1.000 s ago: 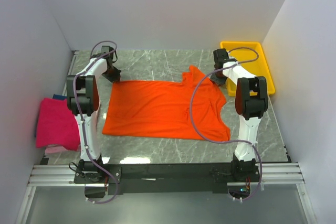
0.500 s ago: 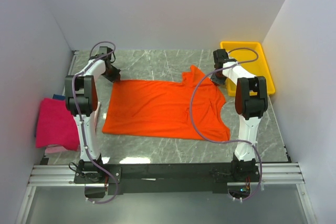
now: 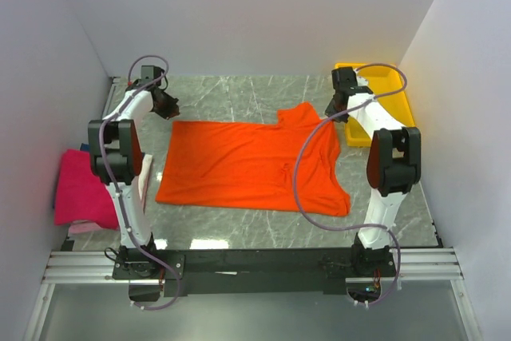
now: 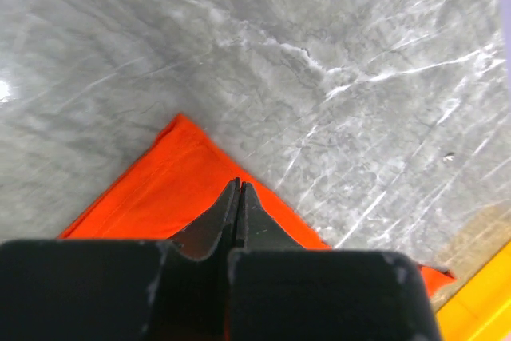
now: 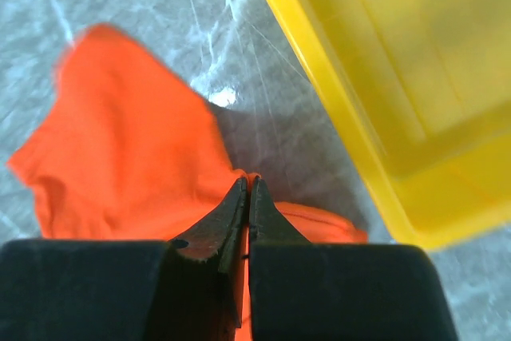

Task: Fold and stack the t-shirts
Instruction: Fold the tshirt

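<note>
I need to open my left gripper's closed fingers, which lie over flat cloth short of the orange t-shirt's far corner, and pinch that corner (image 4: 182, 127) before folding.
A bright orange t-shirt (image 3: 247, 165) lies spread flat on the marble table, with one sleeve raised at the far right. My left gripper (image 3: 168, 108) sits just short of the shirt's far left corner. In the left wrist view its jaws (image 4: 238, 184) are pressed together over the orange cloth (image 4: 152, 193), which runs in under them. My right gripper (image 3: 335, 109) is at the far right edge of the shirt, and its tips (image 5: 248, 182) pinch a raised fold of orange cloth (image 5: 120, 141). A folded magenta-pink t-shirt (image 3: 82, 189) lies at the left wall on a pale one (image 3: 80, 229).
A yellow plastic tray (image 3: 393, 85) stands at the far right corner, close beside the right gripper; its rim (image 5: 319, 61) fills the right of that wrist view. White walls close in the table on three sides. A dark blue edge (image 3: 89, 148) shows behind the pink shirt.
The right gripper has shut on the shirt's far right edge and risen, lifting the cloth with it. The left arm has risen, still shut.
</note>
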{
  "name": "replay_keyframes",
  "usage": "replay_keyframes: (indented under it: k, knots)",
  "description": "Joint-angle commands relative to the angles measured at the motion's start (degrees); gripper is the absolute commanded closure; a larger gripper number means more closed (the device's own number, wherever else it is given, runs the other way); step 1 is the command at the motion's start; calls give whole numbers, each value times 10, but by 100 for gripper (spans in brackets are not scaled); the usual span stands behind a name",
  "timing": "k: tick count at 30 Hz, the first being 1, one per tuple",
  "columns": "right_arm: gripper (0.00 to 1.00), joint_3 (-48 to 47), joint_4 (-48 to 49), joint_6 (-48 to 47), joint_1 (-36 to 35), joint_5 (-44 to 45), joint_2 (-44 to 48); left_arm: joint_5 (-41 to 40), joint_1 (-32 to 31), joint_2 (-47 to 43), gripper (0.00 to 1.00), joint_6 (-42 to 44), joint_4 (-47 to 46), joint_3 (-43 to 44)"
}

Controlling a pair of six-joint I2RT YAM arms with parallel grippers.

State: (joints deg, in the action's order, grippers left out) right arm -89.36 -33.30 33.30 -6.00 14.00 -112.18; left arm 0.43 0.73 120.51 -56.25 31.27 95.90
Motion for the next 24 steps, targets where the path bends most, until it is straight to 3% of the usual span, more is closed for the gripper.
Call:
replay_keyframes:
  k: [1, 8, 11, 12, 16, 24]
  knots:
    - [100, 28, 19, -6, 4, 17, 58, 12, 10, -56, 99, 8, -18, -29]
    - [100, 82, 33, -7, 4, 12, 108, 26, 19, -65, 99, 7, -38, -64]
    - [100, 75, 30, -4, 3, 3, 94, 5, 18, -27, 89, 5, -3, -23]
    - [100, 76, 35, -5, 3, 2, 93, 2, 18, -13, 81, 4, 7, -9]
    - [100, 67, 37, -3, 3, -4, 76, -3, 12, 0, 70, -9, 9, 3]
    - [100, 56, 40, -2, 2, -6, 56, -22, -3, 39, 68, -19, 36, 43]
